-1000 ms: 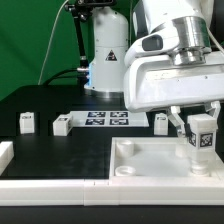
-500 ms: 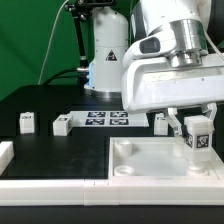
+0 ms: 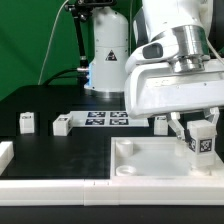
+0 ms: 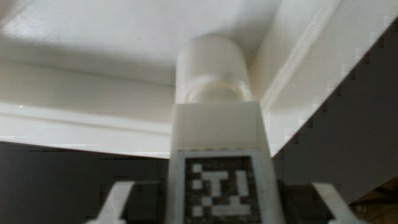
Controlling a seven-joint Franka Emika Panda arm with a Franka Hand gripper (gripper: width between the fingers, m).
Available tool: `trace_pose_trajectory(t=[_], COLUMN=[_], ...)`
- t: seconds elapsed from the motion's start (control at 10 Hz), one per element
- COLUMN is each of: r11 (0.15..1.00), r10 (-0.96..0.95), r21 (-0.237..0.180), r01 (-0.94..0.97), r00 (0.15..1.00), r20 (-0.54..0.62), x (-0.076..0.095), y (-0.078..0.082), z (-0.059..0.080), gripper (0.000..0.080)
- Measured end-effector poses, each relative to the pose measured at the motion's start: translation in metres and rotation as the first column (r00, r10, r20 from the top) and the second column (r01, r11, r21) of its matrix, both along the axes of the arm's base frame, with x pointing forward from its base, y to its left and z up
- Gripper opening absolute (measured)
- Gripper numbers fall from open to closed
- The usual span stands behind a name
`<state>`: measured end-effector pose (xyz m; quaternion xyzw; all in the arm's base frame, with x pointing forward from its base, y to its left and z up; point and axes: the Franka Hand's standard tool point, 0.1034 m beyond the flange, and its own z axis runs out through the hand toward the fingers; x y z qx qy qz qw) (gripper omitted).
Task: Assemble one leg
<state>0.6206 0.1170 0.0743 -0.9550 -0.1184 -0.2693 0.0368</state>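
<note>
The leg stands in the tabletop's corner, my gripper broadside across it; next I open, turn my wrist and take the leg's top (image 3: 203, 128).
My gripper (image 3: 201, 133) is shut on a white leg (image 3: 203, 141) with a black-and-white tag. It holds the leg upright over the near corner of the white square tabletop (image 3: 150, 165), on the exterior view's right. In the wrist view the leg (image 4: 219, 140) runs out from between my fingertips (image 4: 219, 208), and its round end points at the tabletop's corner (image 4: 107, 80). I cannot tell if the end touches the socket. Three more legs lie on the black table: one (image 3: 27, 122), a second (image 3: 63, 125) and a third (image 3: 160, 123).
The marker board (image 3: 108, 119) lies flat behind the tabletop. A long white rail (image 3: 50, 186) runs along the front edge, and a short white piece (image 3: 4, 152) sits at the exterior view's left. The arm's base (image 3: 108, 50) stands at the back.
The gripper and the leg have shifted slightly to the exterior view's right and a little lower. The leg's tagged face has not turned. The other parts have not moved.
</note>
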Motion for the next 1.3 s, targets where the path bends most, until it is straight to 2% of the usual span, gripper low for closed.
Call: trace_pose_trajectory(t=[0.2,0.3,0.4,0.5,0.6,0.7,1.2,1.3], r11=[1.000,1.000,1.000,1.000,1.000,1.000,1.000,1.000], r10=[-0.001,-0.001,-0.001,-0.001,-0.001,-0.001,-0.001,0.005], r21=[0.000,0.000,0.000,0.000,0.000,0.000,0.000,-0.002], r01=[0.001,0.001,0.001,0.001,0.001,0.001,0.001,-0.005], r00=[1.000,1.000,1.000,1.000,1.000,1.000,1.000,1.000], r20=[0.004,0.004,0.004,0.004,0.004,0.004,0.004,-0.029], x=[0.0008,0.0008,0.0008,0.0008,0.0007,0.0007,0.0010,0.0024], y=[-0.0001,-0.0003,-0.0003,-0.0003,-0.0003,-0.0003,-0.0003,-0.0011], z=[0.0002,0.0001,0.0001,0.0001,0.0001,0.0001,0.0006,0.0045], gripper=[0.0291,0.0373,0.0509,0.0509,0.0617,0.0644,0.0649,0.0649])
